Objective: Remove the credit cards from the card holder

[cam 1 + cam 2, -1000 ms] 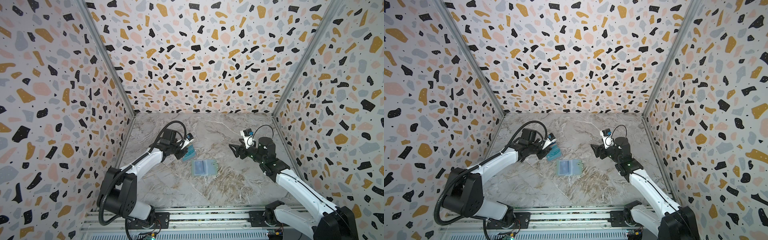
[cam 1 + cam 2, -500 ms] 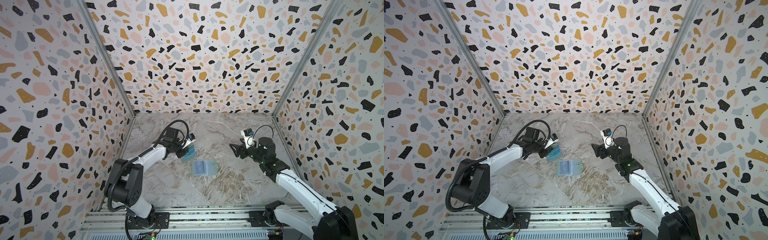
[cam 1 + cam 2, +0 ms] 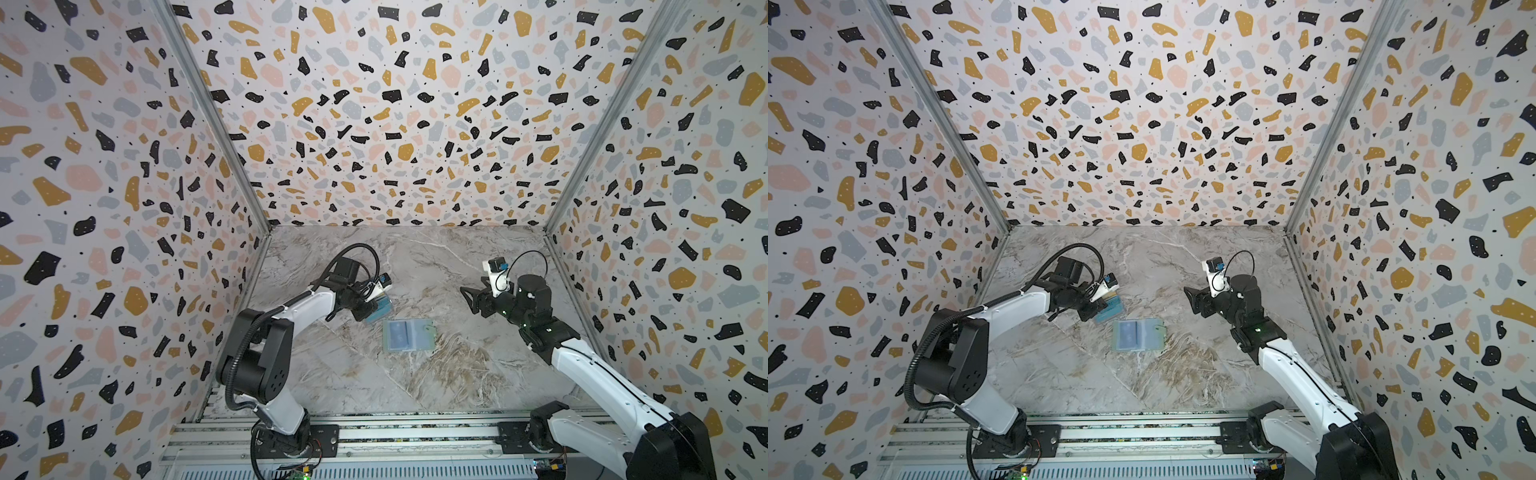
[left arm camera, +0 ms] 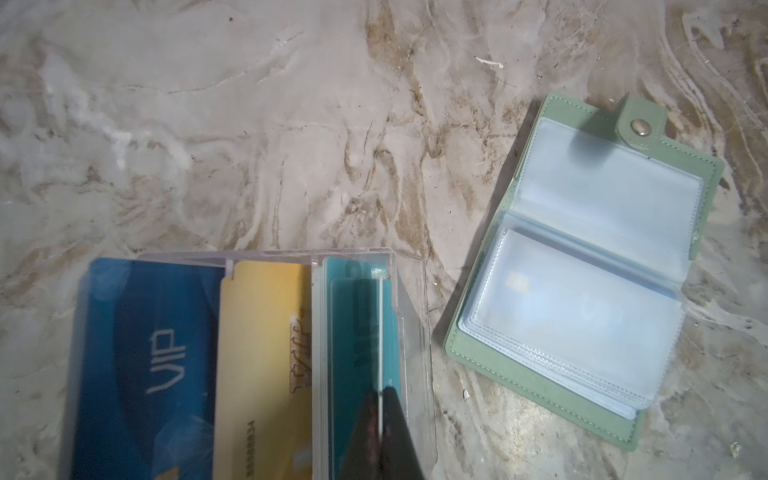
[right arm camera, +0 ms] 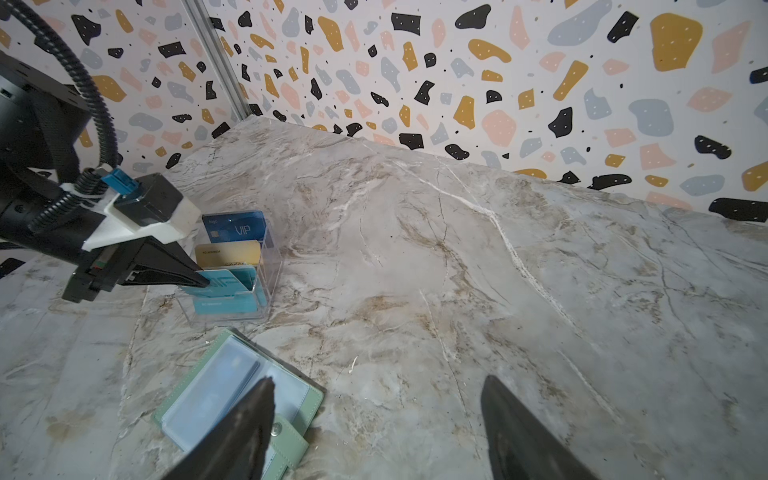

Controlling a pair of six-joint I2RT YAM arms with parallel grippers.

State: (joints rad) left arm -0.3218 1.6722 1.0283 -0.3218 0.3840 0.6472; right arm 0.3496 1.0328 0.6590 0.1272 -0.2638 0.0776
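Note:
Next, my left gripper releases the teal card down in the front level of the clear stand (image 3: 379, 309) (image 4: 361, 360), next to the gold card.
The mint-green card holder (image 3: 409, 334) (image 3: 1138, 334) (image 4: 582, 282) (image 5: 232, 386) lies open and flat on the marble, with a pale card (image 4: 573, 299) showing through a clear sleeve. Left of it is a clear tiered stand (image 4: 249, 254) (image 5: 272, 266) holding a dark blue VIP card (image 4: 145, 353) (image 5: 235, 226), a gold card (image 4: 262, 353) (image 5: 228, 251) and a teal card (image 4: 345, 353) (image 5: 224, 284). My left gripper (image 3: 368, 316) (image 3: 1096, 313) (image 4: 380, 392) (image 5: 203, 282) is shut on the teal card's edge in the front tier. My right gripper (image 3: 467, 297) (image 3: 1192, 299) (image 5: 379, 380) hovers open, right of the holder.
Speckled walls (image 3: 395, 124) close in the marble table (image 3: 436, 374) on three sides. An aluminium rail (image 3: 395, 440) with both arm bases runs along the front edge. The holder's snap tab (image 4: 640, 124) points away from the stand.
The left arm's shoulder and elbow have swung slightly while its gripper stays at the stand, shut on the teal card. The right arm and the card holder have not moved.

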